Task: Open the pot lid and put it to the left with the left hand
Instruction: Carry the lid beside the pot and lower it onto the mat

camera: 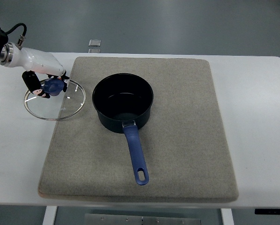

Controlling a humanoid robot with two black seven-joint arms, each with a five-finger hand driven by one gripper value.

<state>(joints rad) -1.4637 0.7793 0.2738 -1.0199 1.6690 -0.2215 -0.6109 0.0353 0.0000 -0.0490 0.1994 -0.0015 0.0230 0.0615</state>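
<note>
The left gripper should release the glass lid on the part of the grey mat (82, 105) beside the dark blue pot.
A dark blue pot (122, 102) with a blue handle (135, 154) stands uncovered on the grey mat (187, 140). Its glass lid (55, 99) with a metal rim is held in the air to the pot's left, partly over the white table and partly over the mat's edge. My left hand (42, 84) comes in from the upper left and its dark fingers (32, 80) are curled around the lid's blue knob (53, 86).
The white table (257, 108) extends around the mat. A small clear block (95, 43) sits at the table's far edge behind the mat.
</note>
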